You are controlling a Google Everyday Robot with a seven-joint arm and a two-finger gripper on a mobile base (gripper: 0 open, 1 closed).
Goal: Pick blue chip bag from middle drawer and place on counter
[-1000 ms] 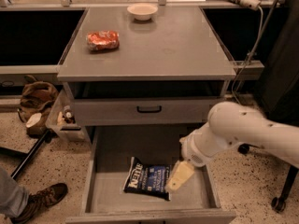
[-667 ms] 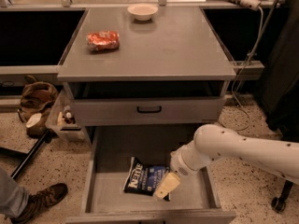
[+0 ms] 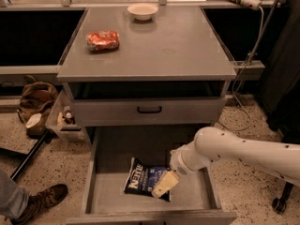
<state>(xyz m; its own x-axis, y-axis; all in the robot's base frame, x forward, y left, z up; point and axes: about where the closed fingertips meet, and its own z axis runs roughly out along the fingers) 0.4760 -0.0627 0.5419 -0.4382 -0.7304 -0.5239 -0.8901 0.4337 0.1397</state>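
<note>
My gripper needs to close on the far edge [image 3: 157, 167] of the blue chip bag, the edge toward the front of the shut drawer, and leave the bag's white band free.
The blue chip bag [image 3: 142, 180] lies flat on the floor of the open middle drawer [image 3: 110, 191], near its front, white lettered band to the left. My gripper [image 3: 164, 184], cream-coloured on a white arm coming in from the right, is low in the drawer over the bag's right edge and hides that part. Whether it touches the bag I cannot tell. The grey counter [image 3: 164, 46] is the cabinet top above.
An orange-red snack bag [image 3: 103, 40] and a white bowl [image 3: 142, 11] sit on the counter. A shut drawer front with a black handle [image 3: 149, 109] is above the open drawer. A person's shoe [image 3: 44, 200] and a clutter bin [image 3: 63, 121] are on the floor at left.
My arm has swung left and down, and the gripper went from the bag's right side to over its right edge. The bag has not moved.
</note>
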